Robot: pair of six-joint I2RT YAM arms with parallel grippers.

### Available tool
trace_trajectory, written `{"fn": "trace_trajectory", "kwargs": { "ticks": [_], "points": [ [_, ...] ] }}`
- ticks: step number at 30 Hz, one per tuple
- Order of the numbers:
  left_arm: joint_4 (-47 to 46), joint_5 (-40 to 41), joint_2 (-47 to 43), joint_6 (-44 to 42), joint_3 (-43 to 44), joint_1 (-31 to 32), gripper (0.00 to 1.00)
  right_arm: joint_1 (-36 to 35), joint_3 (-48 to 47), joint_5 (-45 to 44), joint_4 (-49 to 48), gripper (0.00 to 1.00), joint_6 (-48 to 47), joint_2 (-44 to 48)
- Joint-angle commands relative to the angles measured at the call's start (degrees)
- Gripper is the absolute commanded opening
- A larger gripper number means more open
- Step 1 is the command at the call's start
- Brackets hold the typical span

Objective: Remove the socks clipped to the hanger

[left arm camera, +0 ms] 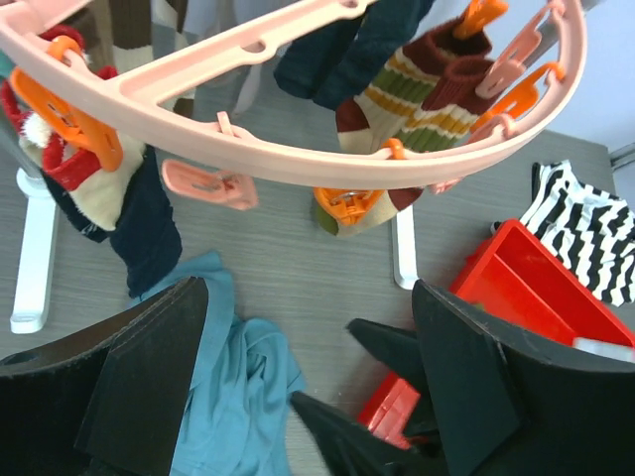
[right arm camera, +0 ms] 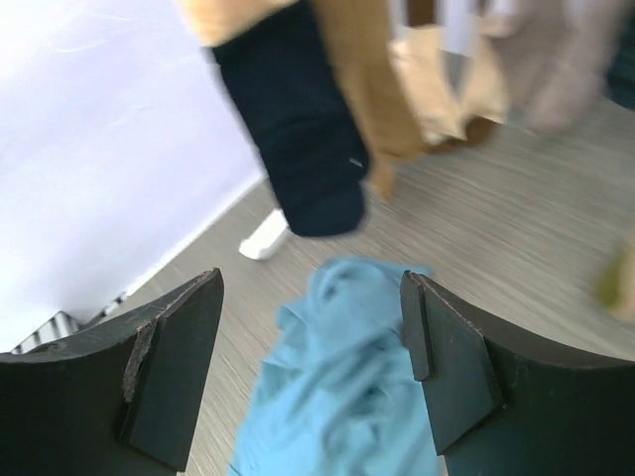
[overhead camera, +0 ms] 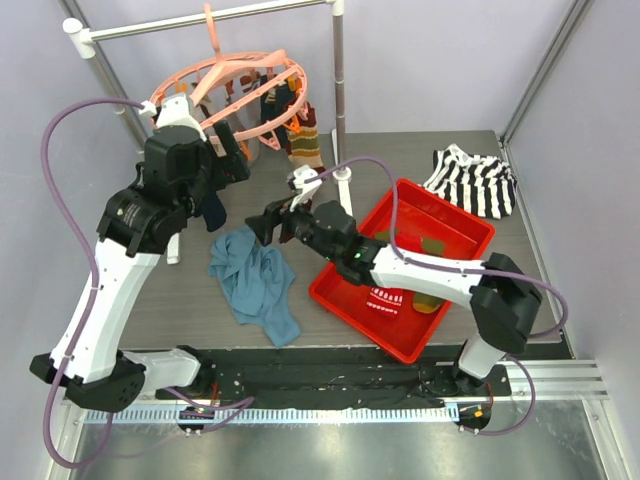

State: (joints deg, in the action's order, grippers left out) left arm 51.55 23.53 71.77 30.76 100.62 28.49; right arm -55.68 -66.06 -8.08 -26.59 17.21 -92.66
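I should next close my left gripper on the hanging navy part of the sock (overhead camera: 211,205) (left arm camera: 142,216), just below its red-white top that is clipped to the hanger.
The salmon-pink ring hanger (overhead camera: 240,85) hangs by its hook from the grey rail. Several socks stay clipped to it: a striped olive-orange one (overhead camera: 305,140) and a navy one (overhead camera: 213,210). My left gripper (overhead camera: 232,168) is open and empty just under the ring's near left side. Its view shows the ring (left arm camera: 298,169), the striped sock (left arm camera: 397,99) and the navy sock (left arm camera: 149,228) with its red-white top (left arm camera: 60,169) above its open gripper (left arm camera: 308,387). My right gripper (overhead camera: 265,226) is open and empty below the hanger; its view is blurred, with the gripper (right arm camera: 313,367) under a navy sock (right arm camera: 298,129).
A plain blue cloth (overhead camera: 255,280) lies on the table under both grippers. A red tray (overhead camera: 340,290) at right holds a few socks (overhead camera: 432,245). A black-and-white striped garment (overhead camera: 472,180) lies at the back right. The rail's white feet (overhead camera: 345,185) stand by the hanger.
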Motion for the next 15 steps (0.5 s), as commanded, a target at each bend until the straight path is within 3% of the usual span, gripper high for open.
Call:
{"fn": "trace_trajectory", "kwargs": {
  "ticks": [1,8,15],
  "points": [
    [-1.27,1.61,-0.67,-1.85,2.56,0.07,0.88,-0.75,-4.77,-1.51,-12.68,0.8,-3.76,-3.91],
    [-1.8,-2.26,5.31,-3.25,9.85,0.07,0.88,-0.92,-8.64,-2.29,-23.32,0.79,-5.52,-12.97],
    [-3.99,-4.27,9.62,-4.13,11.62,0.07,0.88,-1.36,-3.12,-6.16,-23.07,0.78,-5.61,-9.92]
  ]
}}
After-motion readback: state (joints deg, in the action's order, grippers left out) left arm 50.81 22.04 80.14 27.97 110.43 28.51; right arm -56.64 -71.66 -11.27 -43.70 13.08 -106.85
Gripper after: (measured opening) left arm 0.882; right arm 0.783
